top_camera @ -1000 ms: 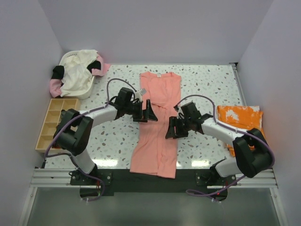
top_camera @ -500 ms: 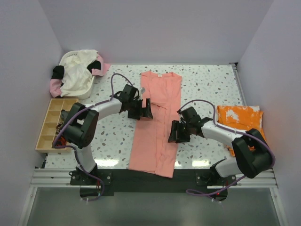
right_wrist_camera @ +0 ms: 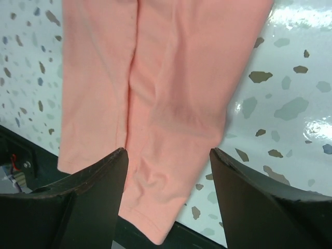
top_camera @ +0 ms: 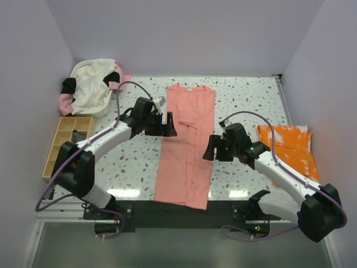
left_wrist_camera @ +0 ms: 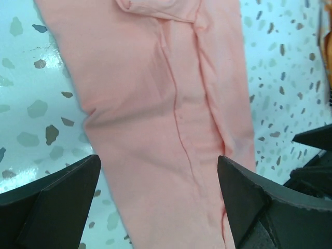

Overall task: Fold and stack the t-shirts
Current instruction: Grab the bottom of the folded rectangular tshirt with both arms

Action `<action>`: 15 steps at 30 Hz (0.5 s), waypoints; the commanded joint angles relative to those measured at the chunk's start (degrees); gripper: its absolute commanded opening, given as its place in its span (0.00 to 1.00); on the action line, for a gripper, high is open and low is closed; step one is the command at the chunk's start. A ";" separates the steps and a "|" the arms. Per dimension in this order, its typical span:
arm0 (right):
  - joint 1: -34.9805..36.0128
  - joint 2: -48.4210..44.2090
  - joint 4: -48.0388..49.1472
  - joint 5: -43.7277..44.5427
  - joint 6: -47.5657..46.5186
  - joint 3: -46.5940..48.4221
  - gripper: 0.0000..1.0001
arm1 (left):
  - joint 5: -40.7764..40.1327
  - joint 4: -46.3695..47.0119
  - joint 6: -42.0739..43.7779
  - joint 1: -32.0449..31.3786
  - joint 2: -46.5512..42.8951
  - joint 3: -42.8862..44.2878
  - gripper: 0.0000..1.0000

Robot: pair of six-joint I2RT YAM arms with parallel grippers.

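I need to close my right gripper on the salmon-pink t-shirt's hem corner [top_camera: 205,203] [right_wrist_camera: 163,228] closest to the orange t-shirt, over the black front strip.
A salmon-pink t-shirt [top_camera: 186,148] lies folded lengthwise into a long narrow strip down the middle of the table, its small white neck label at the far end and its hem over the black front strip. My left gripper [top_camera: 168,124] hovers open at the strip's left edge. In the left wrist view the cloth [left_wrist_camera: 155,104] lies flat under the left gripper [left_wrist_camera: 158,199]. My right gripper [top_camera: 210,149] stands open over the strip's right edge. Under this right gripper [right_wrist_camera: 168,194] the lower part of the shirt [right_wrist_camera: 166,78] lies free. An orange t-shirt with white splotches [top_camera: 287,146] lies at the right.
A white basket [top_camera: 89,109] at the far left corner holds cream and pink shirts [top_camera: 92,86]. A wooden compartment tray [top_camera: 62,142] sits at the left edge. The black front strip [top_camera: 139,211] borders the speckled table [top_camera: 245,100]. Walls close in on three sides.
Both grippers have drawn back outward from the pink shirt. The right jaws have spread wider and moved right but are still over its edge. The left arm has swung up and to the left.
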 commanded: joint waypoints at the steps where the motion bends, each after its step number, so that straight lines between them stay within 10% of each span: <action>1: -0.01 -4.34 -8.07 -0.63 3.88 1.15 0.68 | 2.45 -1.21 -1.24 0.22 -9.75 -6.61 1.00; 8: 0.35 -18.40 -14.20 -4.97 10.13 -10.01 0.63 | 0.27 -2.61 -9.06 -1.01 -25.75 -27.43 1.00; 15: 0.35 -30.27 -22.57 -7.51 12.51 -15.64 0.61 | -6.15 -10.34 -18.64 -9.62 -36.30 -30.62 1.00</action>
